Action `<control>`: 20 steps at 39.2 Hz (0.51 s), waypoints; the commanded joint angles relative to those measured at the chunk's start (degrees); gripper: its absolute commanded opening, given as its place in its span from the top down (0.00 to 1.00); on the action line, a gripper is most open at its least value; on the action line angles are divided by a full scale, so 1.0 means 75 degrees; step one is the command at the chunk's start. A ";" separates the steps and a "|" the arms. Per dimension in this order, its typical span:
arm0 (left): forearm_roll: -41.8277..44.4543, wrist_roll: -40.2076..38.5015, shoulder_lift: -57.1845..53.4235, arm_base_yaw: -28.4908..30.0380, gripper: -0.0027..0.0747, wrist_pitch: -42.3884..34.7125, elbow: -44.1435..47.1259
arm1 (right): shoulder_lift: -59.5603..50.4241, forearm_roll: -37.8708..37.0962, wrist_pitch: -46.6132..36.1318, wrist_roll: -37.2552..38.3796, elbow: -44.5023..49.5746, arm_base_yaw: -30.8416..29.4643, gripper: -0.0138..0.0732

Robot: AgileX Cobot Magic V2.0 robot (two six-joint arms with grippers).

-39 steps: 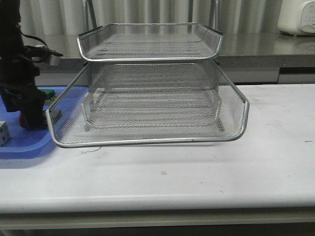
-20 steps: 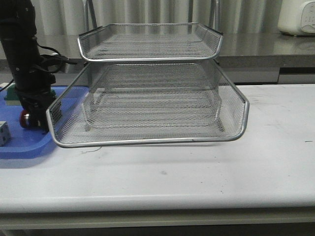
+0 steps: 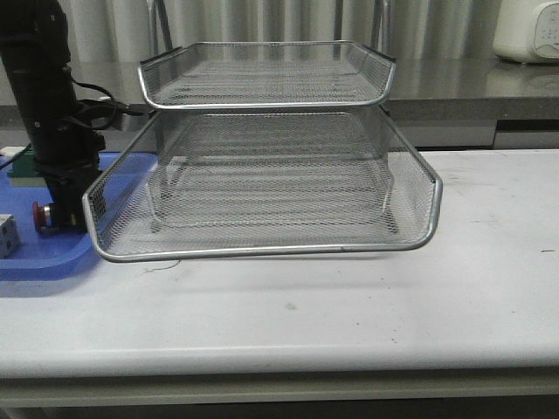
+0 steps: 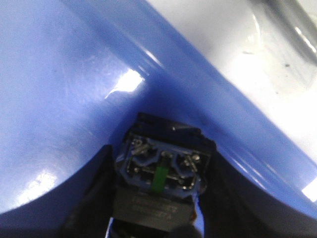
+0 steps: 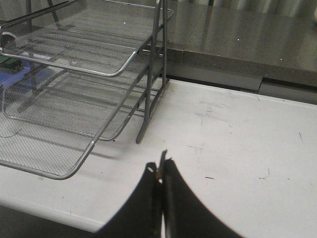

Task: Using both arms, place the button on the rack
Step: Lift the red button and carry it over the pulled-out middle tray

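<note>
The button in my left gripper should be released on the mesh bottom of the rack's slid-out middle level (image 3: 248,182), roughly halfway across it.
The button (image 3: 38,215) shows its red head low over the blue tray (image 3: 35,255), left of the rack (image 3: 262,104). My left gripper (image 3: 58,213) is shut on it. In the left wrist view the button's rear block (image 4: 161,148), with dark grey housing and metal terminals, sits between the black fingers (image 4: 91,198) of the left gripper (image 4: 159,198). The rack's middle tier (image 3: 262,250) is slid out toward the front. My right gripper (image 5: 161,171) is shut with nothing in it, above the white table to the right of the rack (image 5: 74,67); the front view does not show it.
On the blue tray (image 4: 59,74) lie a white cube (image 3: 5,234) and, behind the left arm, a green block (image 3: 21,164). A white appliance (image 3: 528,30) stands on the grey counter at the back right. The rack's slid-out tier reaches close to the left arm.
My left arm has shifted right, toward the rack, uncovering the green block behind it. The button's red head stays at the fingers, now slightly lower.
</note>
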 commanded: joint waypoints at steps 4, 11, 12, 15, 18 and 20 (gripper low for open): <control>0.0098 -0.0079 -0.0546 0.0238 0.82 -0.0169 -0.0179 | 0.0082 0.0070 -0.0596 -0.0019 -0.0194 0.0011 0.97; -0.0071 -0.0711 -0.1112 0.0610 0.83 0.0323 -0.0179 | 0.0082 0.0070 -0.0596 -0.0019 -0.0194 0.0011 0.97; -0.0160 -0.0744 -0.1205 0.0679 0.83 0.0450 -0.0179 | 0.0082 0.0070 -0.0596 -0.0019 -0.0194 0.0011 0.97; -0.0370 -0.0836 -0.1576 0.0843 0.83 0.0744 -0.0179 | 0.0082 0.0070 -0.0596 -0.0019 -0.0194 0.0011 0.97; -0.0445 -0.1010 -0.1978 0.0975 0.83 0.1100 -0.0179 | 0.0082 0.0070 -0.0596 -0.0019 -0.0194 0.0011 0.97; -0.0458 -0.1186 -0.2245 0.1029 0.83 0.1283 -0.0179 | 0.0082 0.0070 -0.0596 -0.0019 -0.0194 0.0011 0.97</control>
